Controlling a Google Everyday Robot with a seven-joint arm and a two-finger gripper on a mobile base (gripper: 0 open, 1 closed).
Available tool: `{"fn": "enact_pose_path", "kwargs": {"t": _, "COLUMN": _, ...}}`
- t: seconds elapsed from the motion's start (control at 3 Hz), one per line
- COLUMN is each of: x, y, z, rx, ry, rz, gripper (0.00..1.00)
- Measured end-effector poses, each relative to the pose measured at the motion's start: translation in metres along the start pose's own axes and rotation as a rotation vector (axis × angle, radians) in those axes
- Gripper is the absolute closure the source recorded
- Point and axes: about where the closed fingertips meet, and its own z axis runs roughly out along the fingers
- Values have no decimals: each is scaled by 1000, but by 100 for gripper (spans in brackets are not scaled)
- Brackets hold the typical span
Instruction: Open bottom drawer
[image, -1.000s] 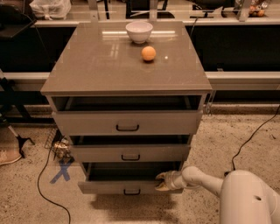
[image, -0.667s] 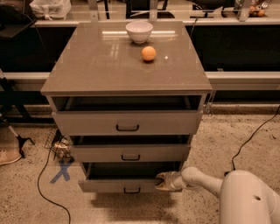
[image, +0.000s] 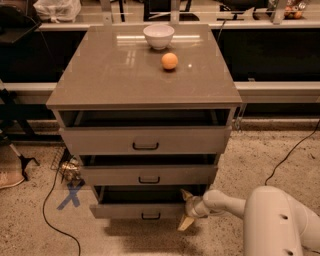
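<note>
My gripper will grip the front's top edge (image: 177, 205) and pull further, because the bottom drawer is only partly out and my gripper's fingers are open around the end of its front.
The bottom drawer (image: 125, 211) is the lowest grey-taupe front of the cabinet, with a small black bar handle (image: 150, 216). It stands pulled out a little, and a dark gap shows above its front. My gripper (image: 185, 209) is at the right end of that drawer front, on the white arm (image: 225, 202) that comes in from the lower right. It is open: one finger points up beside the gap and the other points down past the front's lower edge.
The middle drawer (image: 110, 176) and top drawer (image: 100, 141) are also partly out. A white bowl (image: 158, 36) and an orange (image: 169, 61) sit on the cabinet top (image: 115, 75). Left of the cabinet, the floor holds a black cable (image: 47, 210), a blue tape X (image: 70, 195) and a shoe (image: 10, 178).
The gripper's fingers look spread wider than before. The bottom drawer and the arm have barely moved.
</note>
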Motion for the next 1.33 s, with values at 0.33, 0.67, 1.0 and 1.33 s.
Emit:
{"fn": "enact_pose_path", "kwargs": {"t": 0.33, "x": 4, "y": 11, "z": 1, "rx": -52, "ry": 61, "rz": 25, "gripper": 0}}
{"fn": "enact_pose_path", "kwargs": {"t": 0.67, "x": 11, "y": 23, "z": -3, "rx": -96, "ry": 118, "rz": 64, "gripper": 16}}
{"fn": "enact_pose_path", "kwargs": {"t": 1.0, "x": 19, "y": 34, "z": -9, "rx": -131, "ry": 150, "rz": 100, "gripper": 39}}
{"fn": "enact_pose_path", "kwargs": {"t": 1.33, "x": 19, "y": 35, "z": -12, "rx": -134, "ry": 152, "rz": 106, "gripper": 63}}
